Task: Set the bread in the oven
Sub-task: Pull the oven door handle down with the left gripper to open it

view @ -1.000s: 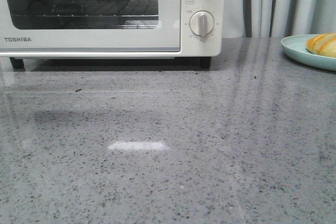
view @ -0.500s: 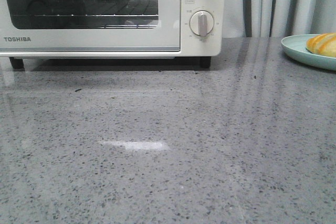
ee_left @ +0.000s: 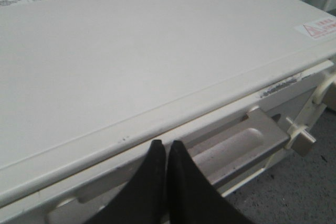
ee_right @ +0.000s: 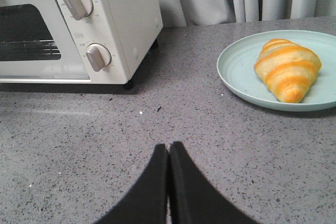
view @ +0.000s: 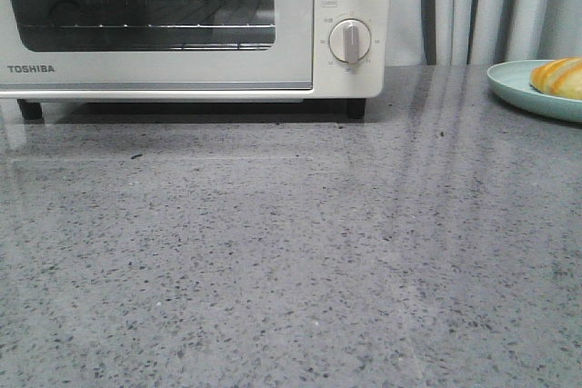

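Note:
The robot's right gripper will next go to the bread's near end (view: 569,88) (ee_right: 290,90) on the pale green plate and close there.
The cream-white oven (view: 182,70) stands at the back left of the grey counter. Its glass door stands slightly ajar at the top in the left wrist view, with a hinge arm (ee_left: 324,88) showing. My left gripper (ee_left: 164,143) is shut, its tips over the door handle (ee_left: 231,145) at the oven's top front edge (ee_left: 157,51). The bread (ee_right: 287,69), striped golden-yellow, lies on a pale green plate (ee_right: 236,66) at the right; it also shows in the front view (view: 559,76). My right gripper (ee_right: 169,146) is shut and empty, low over the counter, short of the plate. Neither gripper shows in the front view.
The oven's right panel carries round white dials (view: 349,41). Grey curtains (view: 491,6) hang behind the counter. The plate (view: 518,88) sits at the counter's far right edge of view. Speckled grey counter (view: 291,261) stretches in front of the oven.
The bright streak of reflected light on the counter in front of the oven has faded and gone. The reflections in the door glass have shifted, so the door has tilted a little.

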Available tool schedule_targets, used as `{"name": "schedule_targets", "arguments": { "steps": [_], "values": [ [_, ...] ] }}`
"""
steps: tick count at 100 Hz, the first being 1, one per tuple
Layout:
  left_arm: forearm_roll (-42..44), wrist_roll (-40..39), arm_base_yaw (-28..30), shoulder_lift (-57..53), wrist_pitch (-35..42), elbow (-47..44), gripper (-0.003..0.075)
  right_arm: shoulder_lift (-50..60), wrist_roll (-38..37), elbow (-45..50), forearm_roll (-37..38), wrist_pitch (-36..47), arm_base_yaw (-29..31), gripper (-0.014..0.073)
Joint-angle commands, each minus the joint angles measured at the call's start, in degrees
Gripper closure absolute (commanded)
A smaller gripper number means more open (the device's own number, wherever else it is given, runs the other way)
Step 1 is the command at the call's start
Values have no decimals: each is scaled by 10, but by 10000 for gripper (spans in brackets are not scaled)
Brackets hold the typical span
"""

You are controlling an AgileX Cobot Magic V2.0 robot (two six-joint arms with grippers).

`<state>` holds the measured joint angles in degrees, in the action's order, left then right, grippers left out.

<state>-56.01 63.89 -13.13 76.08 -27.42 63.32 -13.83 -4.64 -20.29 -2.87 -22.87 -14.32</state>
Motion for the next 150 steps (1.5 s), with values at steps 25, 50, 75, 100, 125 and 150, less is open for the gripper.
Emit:
{"name": "schedule_targets", "arguments": {
  "steps": [25,50,75,100,125,150],
  "values": [
    [17,-20,-5,-50,-136,-48,742,-11,8,-18,6,43,2,663],
    [44,-20,-5,-73,-164,-112,742,-11,8,-18,6,43,2,663],
    [61,-20,-5,-73,-155,-160,742,-11,8,-18,6,45,2,663],
    [61,-21,-5,-78,-203,-172,742,-11,8,-20,6,45,2,663],
    [69,-21,-5,-143,-223,-172,742,-12,8,-53,19,72,2,662],
    [69,-21,-5,-269,-215,-172,742,-152,-1,-171,50,29,5,660]
  ]
}}
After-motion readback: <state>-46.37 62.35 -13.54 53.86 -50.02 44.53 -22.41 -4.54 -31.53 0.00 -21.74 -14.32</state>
